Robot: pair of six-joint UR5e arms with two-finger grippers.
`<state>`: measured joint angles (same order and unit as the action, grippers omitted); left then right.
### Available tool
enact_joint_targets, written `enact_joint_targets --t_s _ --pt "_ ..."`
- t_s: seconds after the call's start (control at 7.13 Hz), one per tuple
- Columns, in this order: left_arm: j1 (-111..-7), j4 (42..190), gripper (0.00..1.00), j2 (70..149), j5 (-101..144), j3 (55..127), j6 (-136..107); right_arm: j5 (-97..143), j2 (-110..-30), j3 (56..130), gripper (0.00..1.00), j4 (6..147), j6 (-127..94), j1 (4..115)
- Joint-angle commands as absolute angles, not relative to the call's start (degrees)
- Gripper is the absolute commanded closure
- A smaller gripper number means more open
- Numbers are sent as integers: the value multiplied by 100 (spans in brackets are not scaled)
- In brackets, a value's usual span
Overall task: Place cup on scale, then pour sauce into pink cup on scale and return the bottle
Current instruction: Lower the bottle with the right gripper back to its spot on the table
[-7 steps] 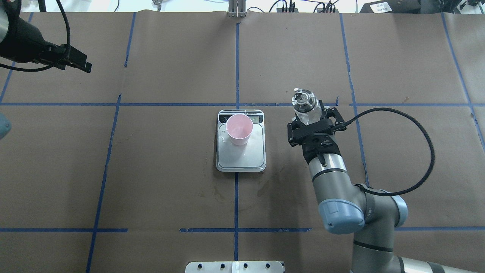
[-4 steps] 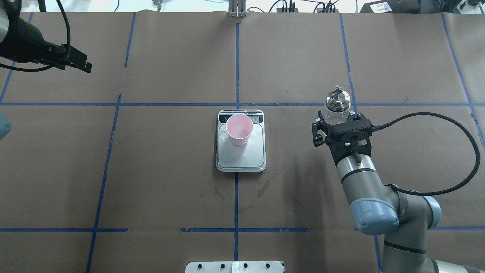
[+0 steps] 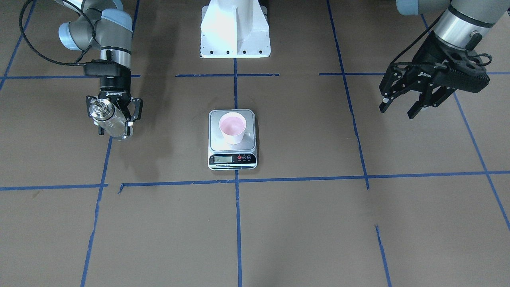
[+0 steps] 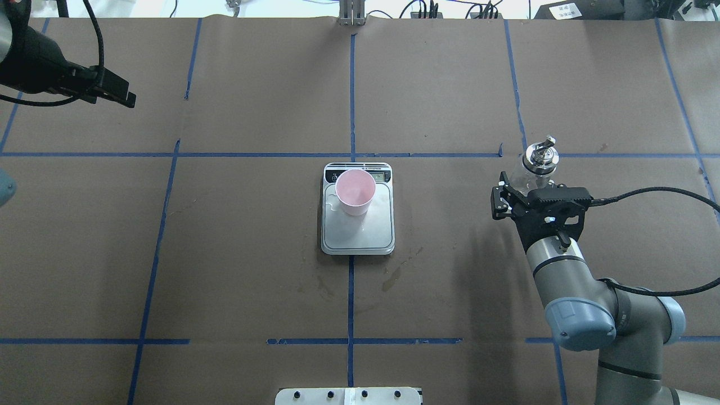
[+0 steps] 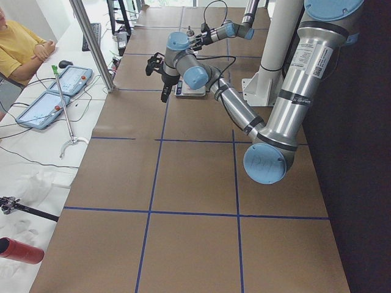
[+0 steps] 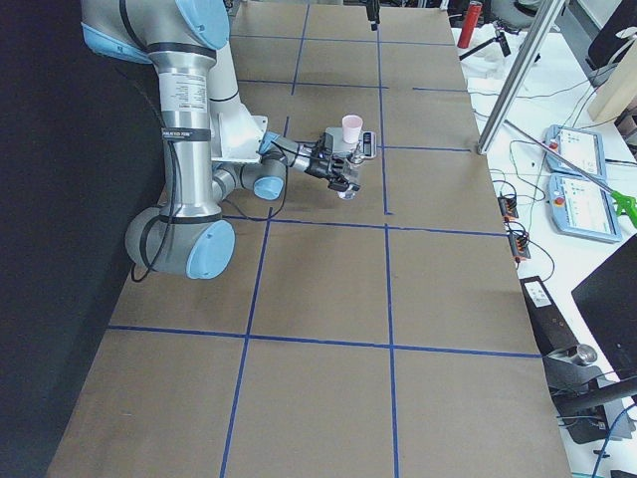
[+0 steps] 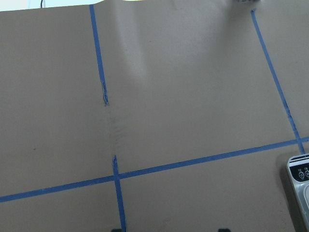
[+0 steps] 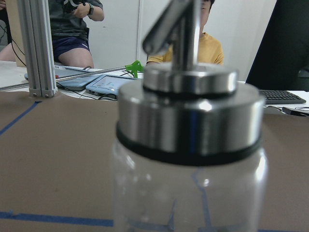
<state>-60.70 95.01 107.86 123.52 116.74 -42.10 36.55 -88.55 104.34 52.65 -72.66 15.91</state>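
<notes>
The bottle in my right gripper will be put down on the long blue tape line (image 3: 117, 138) beneath that gripper, well away from the scale.
The cup (image 4: 355, 191), pink inside, stands upright at the back middle of the scale (image 4: 360, 233), at the table's centre. In the front-facing view the cup (image 3: 232, 127) sits on the scale (image 3: 251, 145) behind the display strip. To its right, well clear of it, my right gripper (image 4: 527, 183) is shut on the bottle (image 4: 538, 161), which is upright with its metal spout on top. The bottle (image 8: 188, 145) fills the right wrist view. My left gripper (image 3: 397, 111) hangs open and empty, high at the far left.
Blue tape lines divide the brown paper table cover. A dark stain (image 4: 394, 278) lies near the scale's front right. The robot's white base (image 3: 235, 32) stands at the near edge. An aluminium post (image 4: 351, 14), tablets and seated people are beyond the far edge.
My right arm has carried the bottle rightward, away from the scale, and slightly back toward the robot. The cup, the scale and the left arm have not moved.
</notes>
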Motion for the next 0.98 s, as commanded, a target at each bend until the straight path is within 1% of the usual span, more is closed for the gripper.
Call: enact_joint_targets --t_s 0.0,0.84 --pt "-6064 9501 27 10793 12349 11681 -4210 3735 -8912 10021 100 5152 -7723 1573" --pt "-6073 9246 27 10802 12349 11856 -4210 3683 -9009 9923 100 5045 -7752 1477"
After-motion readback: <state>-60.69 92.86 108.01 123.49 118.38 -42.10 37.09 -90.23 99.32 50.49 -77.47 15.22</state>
